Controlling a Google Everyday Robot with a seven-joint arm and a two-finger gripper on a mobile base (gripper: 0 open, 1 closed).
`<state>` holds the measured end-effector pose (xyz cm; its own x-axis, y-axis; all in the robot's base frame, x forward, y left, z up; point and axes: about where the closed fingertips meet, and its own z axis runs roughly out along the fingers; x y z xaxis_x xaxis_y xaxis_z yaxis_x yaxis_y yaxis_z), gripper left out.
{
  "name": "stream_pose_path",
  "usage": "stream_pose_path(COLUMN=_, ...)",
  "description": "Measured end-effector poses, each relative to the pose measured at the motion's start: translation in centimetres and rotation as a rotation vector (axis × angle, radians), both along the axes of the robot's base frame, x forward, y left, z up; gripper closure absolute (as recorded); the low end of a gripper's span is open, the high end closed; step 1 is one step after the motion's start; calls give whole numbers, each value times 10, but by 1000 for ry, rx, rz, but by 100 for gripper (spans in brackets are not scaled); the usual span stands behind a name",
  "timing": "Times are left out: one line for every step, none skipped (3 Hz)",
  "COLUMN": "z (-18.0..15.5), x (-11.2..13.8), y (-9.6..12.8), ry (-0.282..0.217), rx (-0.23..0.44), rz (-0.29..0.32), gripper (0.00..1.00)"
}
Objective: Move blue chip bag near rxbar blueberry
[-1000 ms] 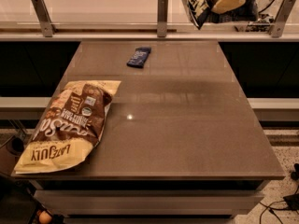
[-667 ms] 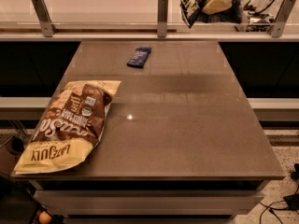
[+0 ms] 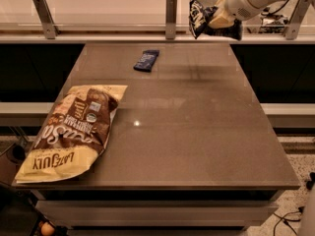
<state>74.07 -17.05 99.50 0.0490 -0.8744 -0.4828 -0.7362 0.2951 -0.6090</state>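
Next, I let go of the blue chip bag at the table's far edge (image 3: 185, 44), just past the rxbar blueberry. The chip bag now hangs in the air.
The blue chip bag (image 3: 199, 16), crinkled dark navy with white lettering, hangs in the air above the table's far right edge. My gripper (image 3: 216, 22) is shut on its right side, with the white arm reaching in from the upper right. The rxbar blueberry (image 3: 146, 60), a small flat dark blue wrapper, lies on the table near the far edge, left of and below the held bag.
A large brown-and-yellow snack bag (image 3: 73, 131) lies at the table's front left corner. The brown table (image 3: 197, 132) has a railing with metal posts (image 3: 171, 16) behind its far edge. Cables lie on the floor at the right.
The gripper has carried the blue chip bag leftward and slightly lower, nearer to the bar. Bar and brown bag have not moved.
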Motion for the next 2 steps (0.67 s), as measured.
stream_pose_path(z=-22, x=31, y=-6, ry=-5, rx=26, rz=-37, gripper=100)
stream_pose_path(z=-34, x=50, y=5, ry=-9, rx=23, rz=-45, gripper=100)
